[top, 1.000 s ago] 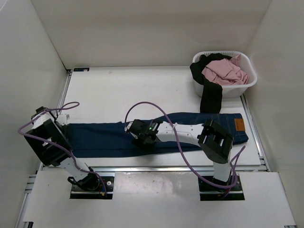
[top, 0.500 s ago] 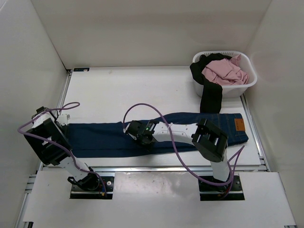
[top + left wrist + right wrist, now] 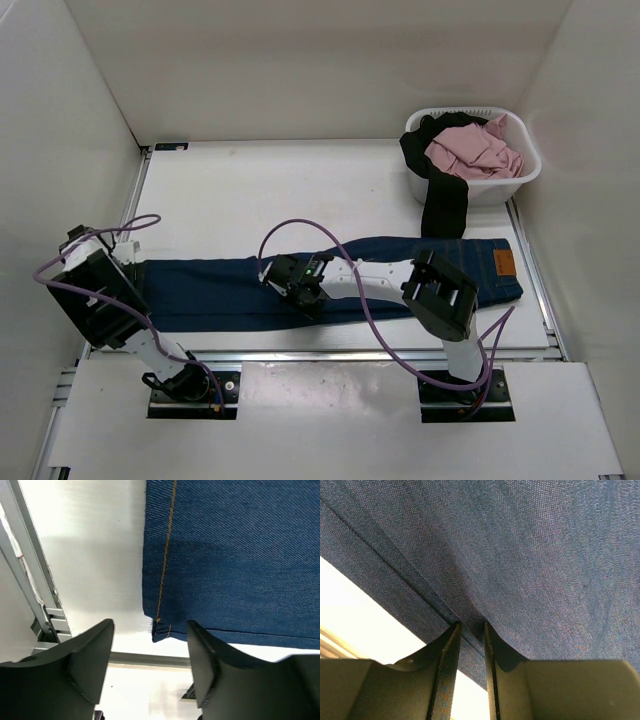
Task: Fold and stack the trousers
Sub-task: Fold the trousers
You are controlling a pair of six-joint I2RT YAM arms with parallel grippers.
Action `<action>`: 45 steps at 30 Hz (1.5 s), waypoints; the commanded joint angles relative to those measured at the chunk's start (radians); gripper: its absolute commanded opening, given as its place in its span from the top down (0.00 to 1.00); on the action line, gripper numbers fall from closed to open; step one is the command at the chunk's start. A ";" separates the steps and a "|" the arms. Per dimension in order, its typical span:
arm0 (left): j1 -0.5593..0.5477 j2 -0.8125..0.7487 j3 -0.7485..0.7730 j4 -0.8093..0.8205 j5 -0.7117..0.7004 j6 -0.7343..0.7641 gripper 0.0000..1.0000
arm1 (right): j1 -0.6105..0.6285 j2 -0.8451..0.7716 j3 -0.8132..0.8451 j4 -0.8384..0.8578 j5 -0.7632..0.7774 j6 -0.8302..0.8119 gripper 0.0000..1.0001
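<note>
The lower leg shows past the upper leg's near edge. My left gripper should pinch the upper leg's hem corner [image 3: 156,618] and pull it over.
The trousers [image 3: 220,290] are dark navy jeans lying flat and lengthwise across the near part of the table, with the tan waistband patch [image 3: 503,262] at the right end. My left gripper [image 3: 133,262] hovers over the left hem, open. In the left wrist view the hem corner [image 3: 160,627] with its tan stitching lies between the spread fingers of the gripper [image 3: 150,632], touched by neither. My right gripper [image 3: 290,282] presses down on the middle of a leg. In the right wrist view its gripper [image 3: 471,626] stands narrow, with a ridge of denim [image 3: 520,555] along a seam pinched between the tips.
A white laundry basket [image 3: 520,175] stands at the back right holding pink cloth [image 3: 470,150]. A black garment [image 3: 445,205] hangs over its front down to the jeans' waist. A metal rail [image 3: 30,580] runs along the table's left edge beside the hem. White walls enclose the table.
My right gripper has come down a little onto the leg and its jaws have narrowed onto the denim. The left arm has shifted slightly. The jeans lie as before.
</note>
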State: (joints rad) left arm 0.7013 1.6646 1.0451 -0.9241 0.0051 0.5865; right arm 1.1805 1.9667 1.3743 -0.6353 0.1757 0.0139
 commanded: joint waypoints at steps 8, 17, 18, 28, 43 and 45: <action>0.021 0.147 0.032 -0.013 0.098 0.001 0.49 | 0.013 0.000 0.026 -0.017 -0.001 -0.005 0.71; 0.021 0.047 0.070 -0.022 0.061 0.001 0.72 | 0.013 0.000 0.026 -0.017 0.008 -0.005 0.71; 0.021 0.035 0.070 -0.022 0.061 0.012 0.67 | 0.013 0.000 0.026 -0.017 0.008 -0.005 0.71; 0.021 -0.022 0.061 -0.022 0.093 0.022 0.69 | 0.013 0.000 0.017 -0.017 0.008 0.006 0.71; 0.021 0.012 0.055 -0.002 0.062 0.001 0.42 | 0.013 0.000 0.008 -0.017 0.008 0.024 0.71; 0.021 0.032 0.055 -0.002 0.062 0.001 0.42 | 0.013 0.000 0.008 -0.017 0.008 0.024 0.72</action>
State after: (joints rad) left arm 0.7181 1.6928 1.0840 -0.9440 0.0597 0.5903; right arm 1.1870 1.9667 1.3746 -0.6369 0.1806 0.0280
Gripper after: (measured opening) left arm 0.574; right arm 0.285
